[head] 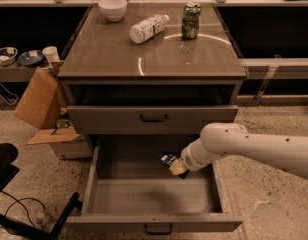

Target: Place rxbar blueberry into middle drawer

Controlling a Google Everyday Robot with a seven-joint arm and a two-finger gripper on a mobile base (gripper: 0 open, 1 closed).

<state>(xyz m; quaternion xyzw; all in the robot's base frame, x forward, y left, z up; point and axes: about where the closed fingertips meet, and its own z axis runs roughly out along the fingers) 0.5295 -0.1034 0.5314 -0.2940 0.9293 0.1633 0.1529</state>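
Observation:
The robot's gripper will release the rxbar blueberry near the centre of the middle drawer's bottom (158,173), straight behind the drawer's dark handle. The bar now hangs a little above the drawer floor.
The rxbar blueberry (167,159), a small dark navy bar with pale print, is held in my gripper (177,167), which is shut on it. The gripper reaches in from the right on a white arm (244,146). It holds the bar over the back right part of the middle drawer (89,189). That drawer is a wide grey tray, pulled fully open, with a dark handle (158,229) on its front. The bar hangs a little above the drawer floor, and part of it is hidden by the fingers.
A shorter grey drawer front (114,119) sits slightly open above. On the cabinet top stand a green can (190,21), a lying white bottle (148,28) and a white bowl (113,8). Cardboard boxes (39,99) stand to the left, and a black chair base (24,219) at the lower left.

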